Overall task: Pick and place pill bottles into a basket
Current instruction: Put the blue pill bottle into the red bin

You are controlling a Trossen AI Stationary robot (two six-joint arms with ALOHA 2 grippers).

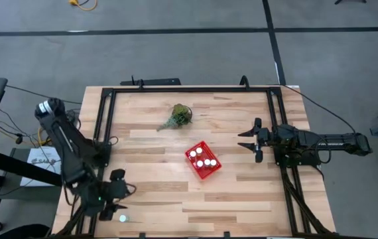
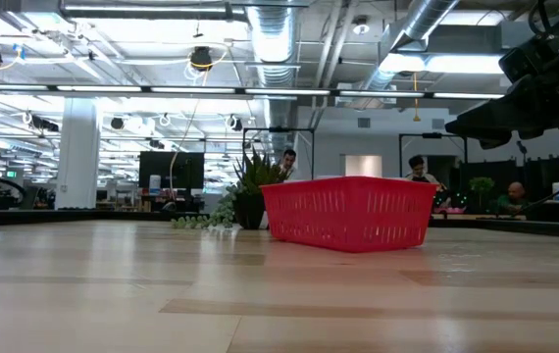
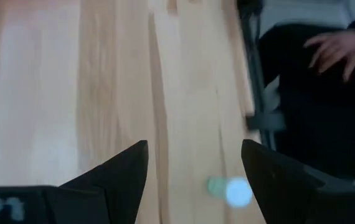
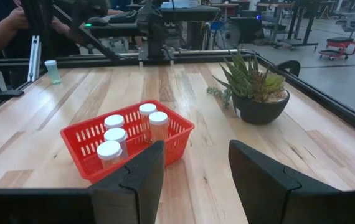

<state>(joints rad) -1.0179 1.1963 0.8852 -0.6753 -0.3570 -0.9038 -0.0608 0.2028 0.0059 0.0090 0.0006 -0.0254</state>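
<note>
My left gripper needs to grip the white cap (image 1: 124,218) (image 3: 238,191) of the lone pill bottle outside the red basket, near the near edge of the table.
The red basket (image 1: 203,160) sits mid-table with several white-capped pill bottles (image 4: 116,135) standing in it; it also shows in the low view (image 2: 348,212). One more pill bottle (image 1: 123,217) rests on the table by the near left corner, and it also shows in the right wrist view (image 4: 52,70). My left gripper (image 1: 119,192) hangs open just above and beside this bottle. In the left wrist view the bottle (image 3: 230,190) lies between and beyond the open fingers (image 3: 193,146), untouched. My right gripper (image 1: 252,141) is open and empty at the table's right side, facing the basket (image 4: 127,140).
A green leafy plant in a dark pot (image 1: 178,116) stands at the far middle of the table, behind the basket. A black frame (image 1: 103,119) runs around the table's edges. A person's hand (image 3: 333,46) shows beyond the table's edge near the left arm.
</note>
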